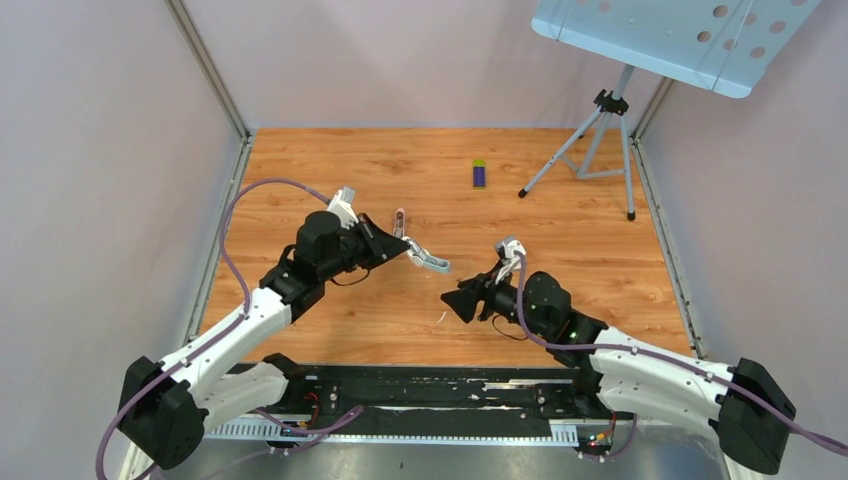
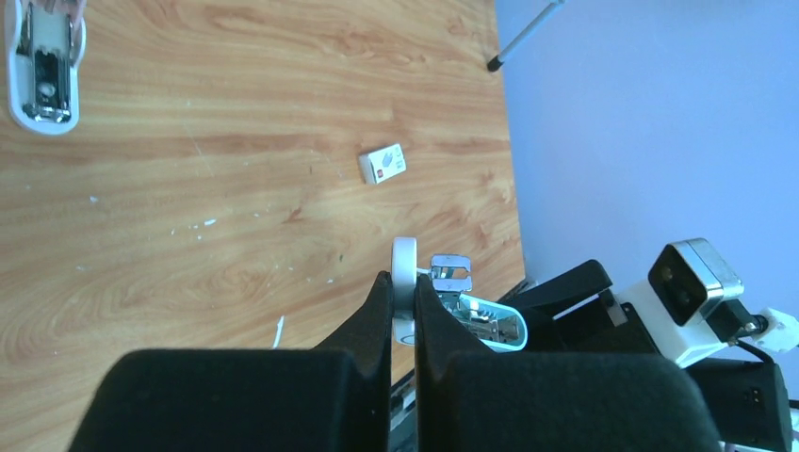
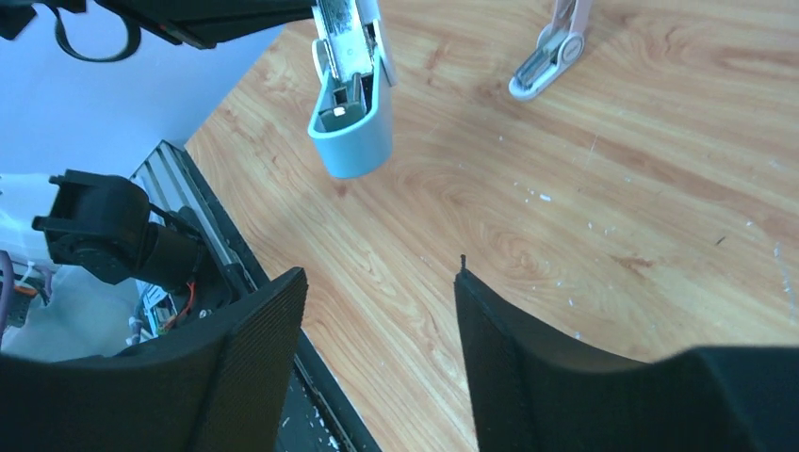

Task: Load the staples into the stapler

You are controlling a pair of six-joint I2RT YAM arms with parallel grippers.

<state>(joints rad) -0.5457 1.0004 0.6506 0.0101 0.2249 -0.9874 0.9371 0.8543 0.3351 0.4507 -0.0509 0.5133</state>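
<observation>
The robot's left gripper holds the slanting stapler by its white arm, so next the right gripper takes the blue cover (image 3: 358, 149) while the left gripper turns and regrips.
My left gripper (image 1: 403, 249) is shut on a light blue stapler (image 1: 430, 263) and holds it above the wooden table. In the left wrist view the fingers (image 2: 382, 301) pinch its white arm (image 2: 404, 259). The stapler hangs open, with the metal magazine (image 2: 450, 271) and the blue cover (image 2: 492, 326) splayed to the right. In the right wrist view the stapler (image 3: 350, 113) hangs at the top, open end toward the camera. My right gripper (image 1: 455, 299) is open and empty, just right of and below the stapler; it also shows in the right wrist view (image 3: 379, 278). No grey block of staples shows.
A second, pinkish stapler (image 1: 400, 222) lies on the table behind the left gripper. It also shows in the left wrist view (image 2: 42, 66) and the right wrist view (image 3: 551, 52). A purple-and-green box (image 1: 480, 173) lies at the back. A small white box (image 2: 383, 163) lies on the wood. A tripod stand (image 1: 600, 140) stands back right.
</observation>
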